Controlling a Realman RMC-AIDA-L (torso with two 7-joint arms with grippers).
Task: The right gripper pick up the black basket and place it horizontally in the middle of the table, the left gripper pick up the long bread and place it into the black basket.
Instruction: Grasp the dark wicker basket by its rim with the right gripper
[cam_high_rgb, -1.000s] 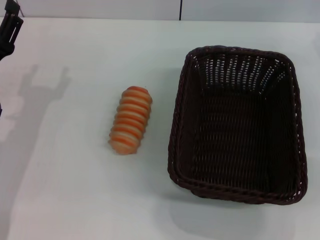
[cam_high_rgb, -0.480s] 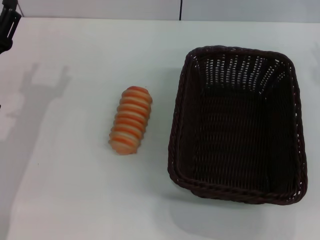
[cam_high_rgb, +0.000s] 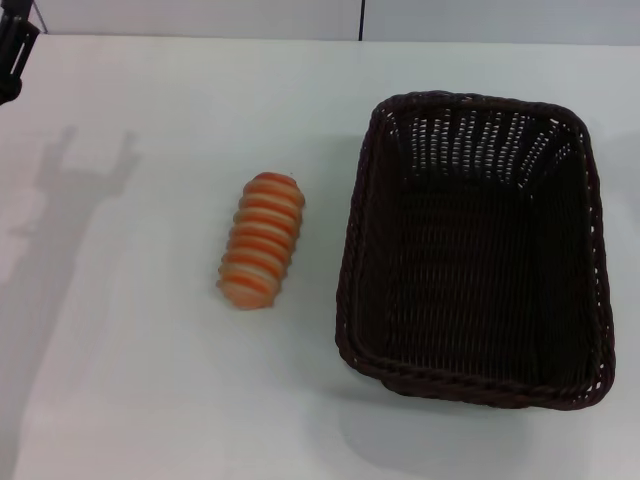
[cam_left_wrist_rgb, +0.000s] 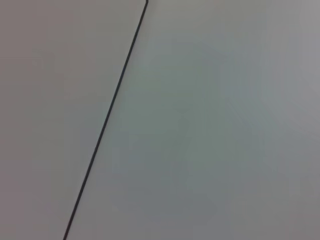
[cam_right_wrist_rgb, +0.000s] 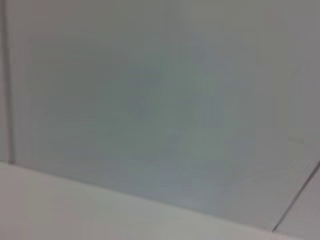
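My right gripper should next grab the black basket by the rim of its long side (cam_high_rgb: 594, 215) farthest from the long bread.
In the head view the black basket (cam_high_rgb: 475, 245) stands on the right half of the white table (cam_high_rgb: 150, 400), with its long side running away from me and nothing inside. The long bread (cam_high_rgb: 261, 240), striped orange and cream, lies on the table just left of the basket, a small gap apart. Only a black piece of my left gripper (cam_high_rgb: 12, 45) shows, at the far left corner of the table, well away from the bread. My right gripper is out of view. Both wrist views show only pale panels.
The left gripper's shadow (cam_high_rgb: 70, 190) falls across the table left of the bread. A pale wall with a dark vertical seam (cam_high_rgb: 360, 18) runs behind the table's far edge. White tabletop stretches in front of the bread and the basket.
The left gripper has drawn further up into the far left corner, so less of it shows. Its shadow on the table has shifted slightly. Bread and basket have not moved.
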